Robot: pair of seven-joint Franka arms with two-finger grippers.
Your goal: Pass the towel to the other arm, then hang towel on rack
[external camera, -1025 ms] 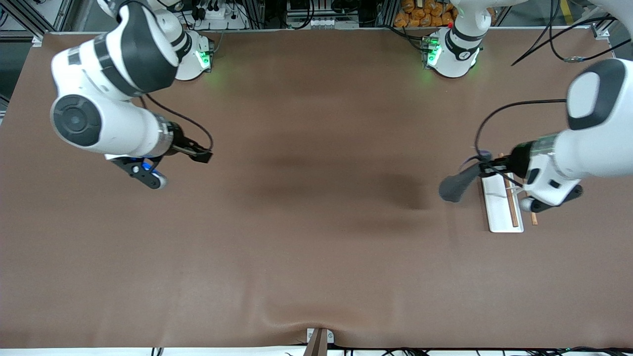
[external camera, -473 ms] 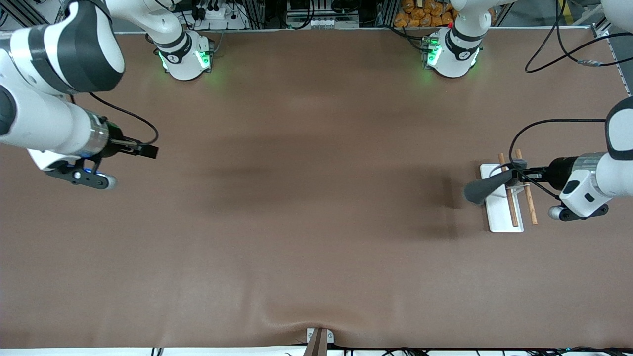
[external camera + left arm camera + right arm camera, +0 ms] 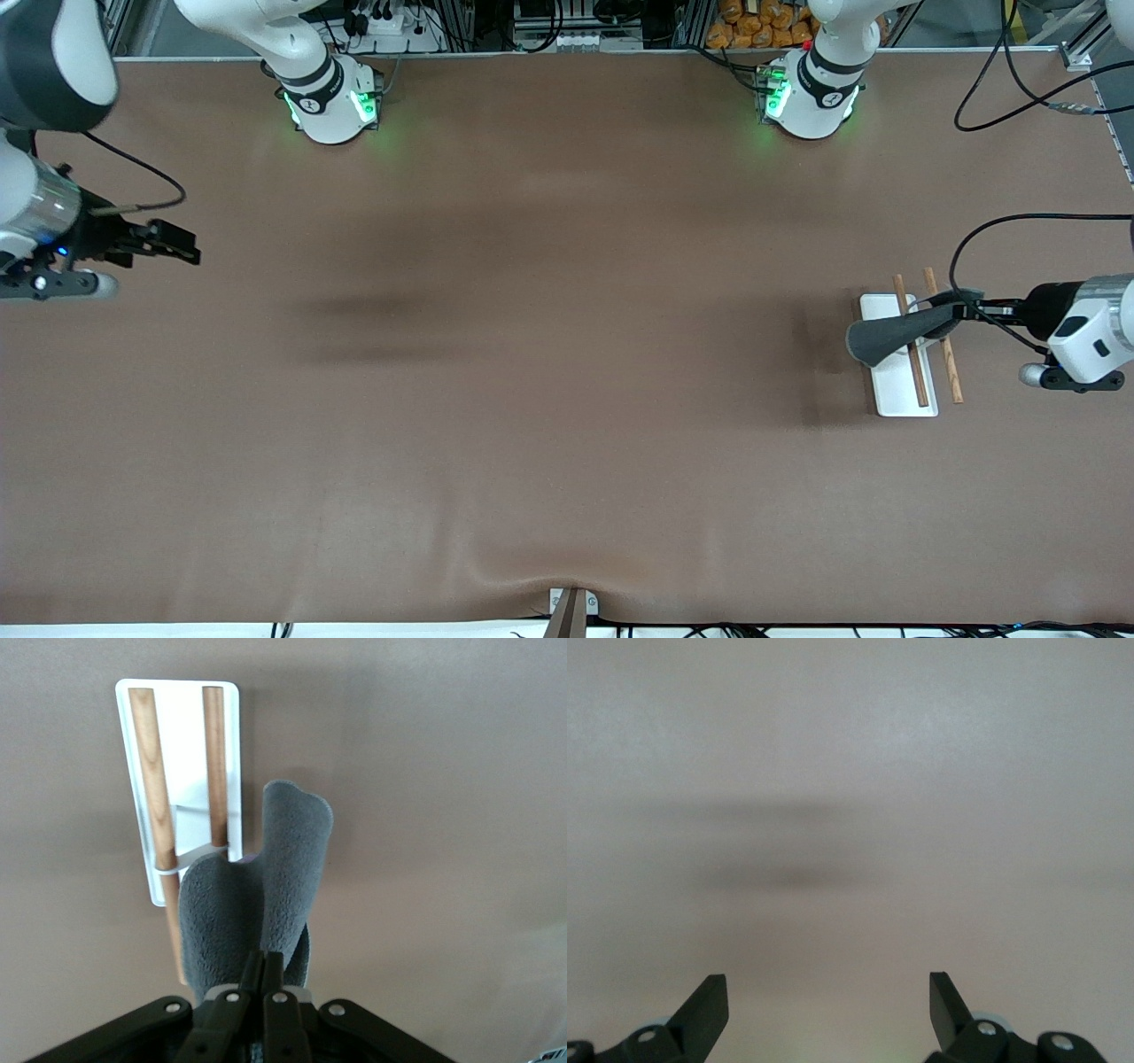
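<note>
I will use my left gripper to let the towel, now hanging over the rack, go so that it lies across the middle of the rack's two wooden rods (image 3: 916, 344) (image 3: 191, 846).
The towel (image 3: 886, 337) shows its dark grey face, folded into a long drooping strip. My left gripper (image 3: 964, 307) is shut on one end of it, up in the air over the rack (image 3: 890, 394). In the left wrist view the towel (image 3: 275, 886) hangs from the closed fingers (image 3: 252, 979) and covers the lower end of only the right-hand one of the rack's two wooden rods (image 3: 146, 762). The white base plate (image 3: 188, 753) lies flat on the table. I cannot tell whether the cloth touches the rods. My right gripper (image 3: 182, 248) is open and holds nothing, over the right arm's end of the table.
A brown mat (image 3: 549, 372) covers the whole table. Both arm bases (image 3: 332, 102) stand along the farthest edge from the front camera. A black cable (image 3: 983, 239) loops above the left wrist. The right wrist view shows only bare mat (image 3: 850, 815) between the open fingers.
My left gripper has carried the towel toward the left arm's end of the table, over the rack. The right arm has drawn back toward its own end, gripper still open.
</note>
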